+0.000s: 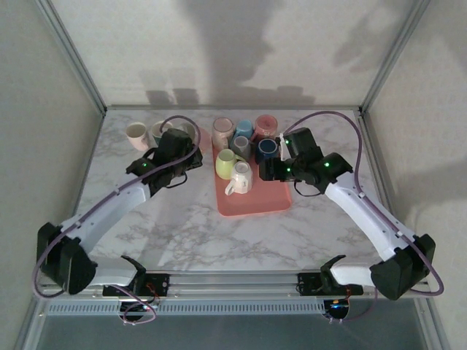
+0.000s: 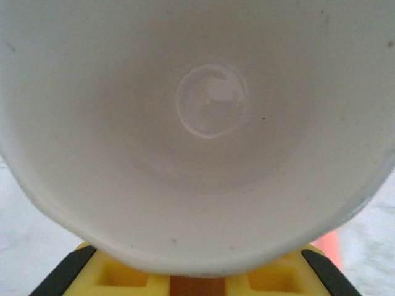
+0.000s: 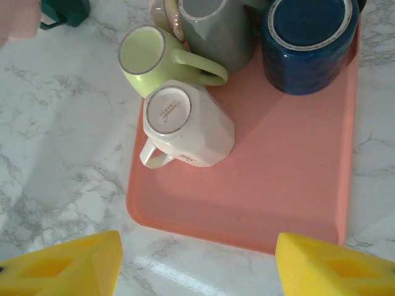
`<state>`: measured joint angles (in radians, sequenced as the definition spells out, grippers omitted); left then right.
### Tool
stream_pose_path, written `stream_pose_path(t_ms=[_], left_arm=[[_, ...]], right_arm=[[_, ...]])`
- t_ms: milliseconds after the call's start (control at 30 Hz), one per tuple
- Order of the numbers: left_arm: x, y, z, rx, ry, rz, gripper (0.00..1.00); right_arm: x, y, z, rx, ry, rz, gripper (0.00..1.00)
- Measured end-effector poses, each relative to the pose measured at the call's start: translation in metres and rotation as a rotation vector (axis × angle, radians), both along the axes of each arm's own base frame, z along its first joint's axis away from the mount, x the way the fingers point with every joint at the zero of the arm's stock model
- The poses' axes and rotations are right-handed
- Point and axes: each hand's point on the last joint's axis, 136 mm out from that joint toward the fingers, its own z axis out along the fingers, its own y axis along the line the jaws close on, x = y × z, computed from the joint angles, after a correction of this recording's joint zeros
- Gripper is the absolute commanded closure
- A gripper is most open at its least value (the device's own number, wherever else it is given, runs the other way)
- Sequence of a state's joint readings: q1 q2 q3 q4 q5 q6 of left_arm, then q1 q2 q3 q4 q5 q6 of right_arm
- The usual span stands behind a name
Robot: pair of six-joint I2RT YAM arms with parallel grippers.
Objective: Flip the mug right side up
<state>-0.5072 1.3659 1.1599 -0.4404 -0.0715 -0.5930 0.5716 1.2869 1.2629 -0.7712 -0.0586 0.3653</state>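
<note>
Next, I release the pink mug with my left gripper on the back marble [image 1: 190, 134] between the pink tray and upright mugs. The pink mug is still up in the air, so it needs to be lowered first.
A pink mug [image 2: 203, 123] sits right in front of the left wrist camera, which looks into its pale inside down to the round bottom. My left gripper [image 2: 192, 280] is shut on the mug's rim, the yellow fingers [image 2: 111, 274] showing just beneath it. In the top view that gripper [image 1: 182, 151] is left of the tray and covers most of the mug. My right gripper [image 3: 197, 259] [image 1: 264, 172] is open over the near edge of the pink tray [image 3: 278, 185], with nothing between its yellow fingertips [image 3: 68, 265].
On the tray [image 1: 255, 200] several mugs stand upside down: a white faceted one [image 3: 188, 126], a lime one [image 3: 148, 58], a grey one [image 3: 216, 31] and a navy one [image 3: 308, 40]. Two more mugs [image 1: 136, 135] [image 1: 158, 133] stand on the marble at the back left.
</note>
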Motion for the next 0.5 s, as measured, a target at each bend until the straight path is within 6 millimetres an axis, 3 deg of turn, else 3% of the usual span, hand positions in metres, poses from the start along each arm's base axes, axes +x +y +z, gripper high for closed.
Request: stream_pose_path(t_ms=[200,500], left_arm=[[0.016,0.014,-0.039,0.209,0.139,0.019,1.0],[0.068,0.033,-0.062,0.334,0.196,0.024,1.0]], right_arm=[[0.005,0.0,-0.004,-0.022,0.007,-0.005,0.32],[0.012,0.004,-0.021,-0.055,0.043,-0.003,0.32]])
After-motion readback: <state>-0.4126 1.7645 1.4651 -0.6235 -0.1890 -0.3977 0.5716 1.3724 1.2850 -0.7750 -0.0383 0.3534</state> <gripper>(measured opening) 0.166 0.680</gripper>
